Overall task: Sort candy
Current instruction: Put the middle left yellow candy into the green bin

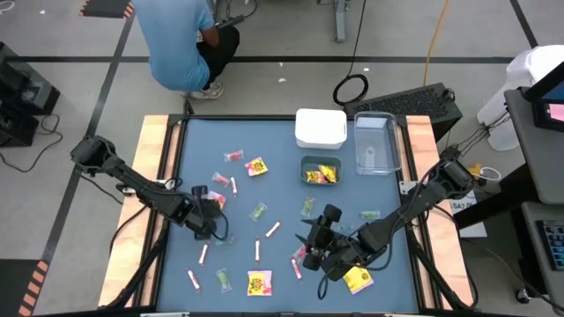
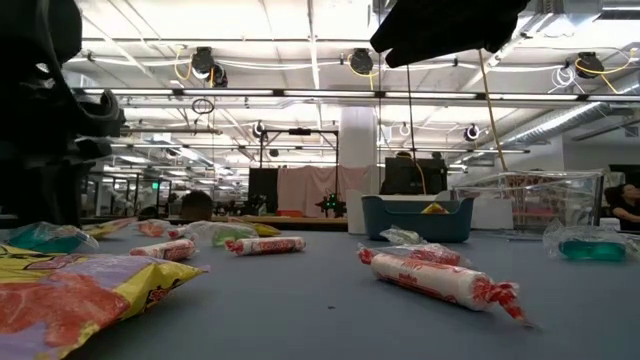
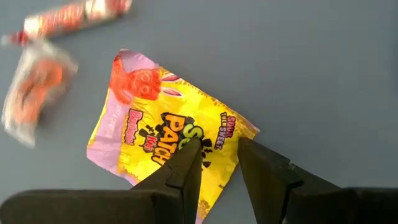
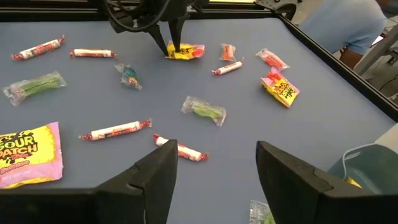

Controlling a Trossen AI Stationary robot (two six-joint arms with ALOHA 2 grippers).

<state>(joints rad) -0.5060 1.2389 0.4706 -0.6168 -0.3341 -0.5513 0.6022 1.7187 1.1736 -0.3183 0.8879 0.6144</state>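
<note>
The yellow packet is on my left gripper's side, far from the teal container. Next, I pinch its corner (image 3: 244,129) with that gripper and pass it to my right gripper.
Candy lies scattered over the blue table (image 1: 282,198): yellow packets (image 1: 258,283), pink-white sticks (image 1: 272,230), and green (image 1: 257,211) and red (image 1: 233,156) clear-wrapped pieces. My left gripper (image 1: 210,210) is left of the table's middle, part open over a yellow Sour Patch packet (image 3: 155,124). The right wrist view also shows this gripper (image 4: 172,45) at the packet (image 4: 188,51). My right gripper (image 1: 310,248) is open, near the table's near edge and right of the middle. Its fingers (image 4: 216,171) hold nothing, and a stick (image 4: 180,149) lies ahead of them. My left gripper has its two fingers apart over the yellow packet at one edge of the wrapper (image 3: 217,155), near a corner. The fingers come from above, pointing down. The packet spreads out nearly flat ahead of the fingertips.
At the far edge stand a white container (image 1: 320,128), a clear one (image 1: 376,143) and a teal one (image 1: 305,164) holding yellow packets. Another yellow packet (image 1: 357,280) lies under my right arm. A person (image 1: 185,44) crouches beyond the far edge. Wooden rails run along both table sides.
</note>
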